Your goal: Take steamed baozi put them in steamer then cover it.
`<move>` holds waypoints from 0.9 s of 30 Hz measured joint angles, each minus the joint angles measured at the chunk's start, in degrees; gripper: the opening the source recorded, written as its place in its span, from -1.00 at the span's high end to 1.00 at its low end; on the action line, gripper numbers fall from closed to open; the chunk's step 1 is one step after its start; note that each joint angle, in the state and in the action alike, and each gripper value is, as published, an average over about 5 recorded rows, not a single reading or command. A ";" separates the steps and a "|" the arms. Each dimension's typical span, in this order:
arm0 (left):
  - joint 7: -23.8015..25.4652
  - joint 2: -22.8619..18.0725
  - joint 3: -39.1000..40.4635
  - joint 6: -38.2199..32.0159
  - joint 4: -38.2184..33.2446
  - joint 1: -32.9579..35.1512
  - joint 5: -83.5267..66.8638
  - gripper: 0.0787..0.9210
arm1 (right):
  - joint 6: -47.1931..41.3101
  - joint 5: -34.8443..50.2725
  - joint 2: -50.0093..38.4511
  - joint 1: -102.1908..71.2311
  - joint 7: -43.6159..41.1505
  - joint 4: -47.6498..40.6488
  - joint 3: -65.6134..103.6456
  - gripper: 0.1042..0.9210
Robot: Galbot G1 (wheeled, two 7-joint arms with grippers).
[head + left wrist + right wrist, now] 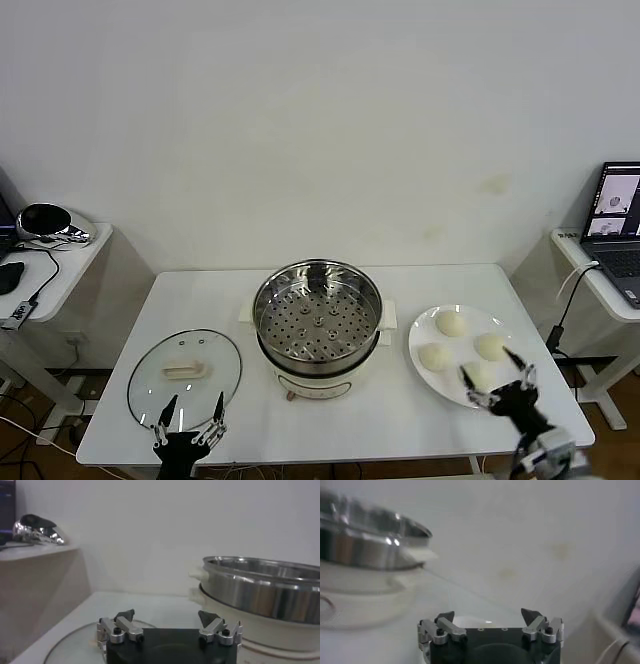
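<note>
The robot's right gripper will next move to the back baozi on the white plate [451, 323], the one farthest from the robot, and close around its sides.
The steamer [318, 315], a shiny steel pot with a perforated tray on a white base, stands uncovered at the table's middle. Four cream-white baozi lie on a white plate [413, 348] to its right: one at the back [451, 322], one on the right [490, 346], one on the left [436, 357] and one at the front [480, 372]. My right gripper [497, 380] is open and empty, in the air at the plate's front right edge. My left gripper [190, 415] is open and empty at the near edge of the glass lid [185, 372]. The steamer also shows in the left wrist view [260, 590] and the right wrist view [365, 540].
The lid with its cream handle lies flat on the table left of the steamer. Side tables stand beyond both table ends: the left one holds a shiny helmet-like object [45, 222], the right one a laptop [618, 225]. A cable hangs at the right.
</note>
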 measured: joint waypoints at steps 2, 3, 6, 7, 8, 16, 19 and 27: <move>0.00 0.01 -0.11 -0.02 -0.09 -0.31 0.02 -0.77 | -0.18 -1.07 -1.93 1.25 -1.08 -0.83 -0.07 -0.76; 0.01 0.02 -0.22 -0.05 -0.18 -0.59 0.06 -0.77 | -0.34 -2.15 -3.89 2.58 -2.19 -1.70 -0.23 -0.76; 0.00 0.11 -0.59 -0.11 -0.49 -1.17 0.33 -0.77 | -0.54 -5.02 -9.61 7.37 -5.91 -4.73 -1.95 -0.76; -0.03 0.13 -0.73 -0.16 -0.59 -1.25 0.47 -0.77 | -0.55 -5.90 -11.45 9.29 -7.29 -5.89 -3.00 -0.76; -0.08 0.13 -0.88 -0.23 -0.67 -1.28 0.63 -0.77 | -0.53 -6.74 -13.22 11.39 -8.74 -7.09 -4.32 -0.76; -0.94 0.08 -2.12 -0.79 -0.93 -1.20 1.72 -0.77 | 0.87 -12.42 -23.47 33.53 -20.73 -18.09 -22.39 -0.76; -1.20 0.10 -2.61 -0.86 -0.93 -1.19 2.04 -0.77 | 2.00 -13.45 -25.42 43.04 -24.92 -22.45 -31.31 -0.76; -1.80 -0.04 -3.27 -0.88 -0.95 -1.83 3.24 -0.77 | 5.17 -13.85 -27.26 65.04 -33.94 -32.32 -53.70 -0.76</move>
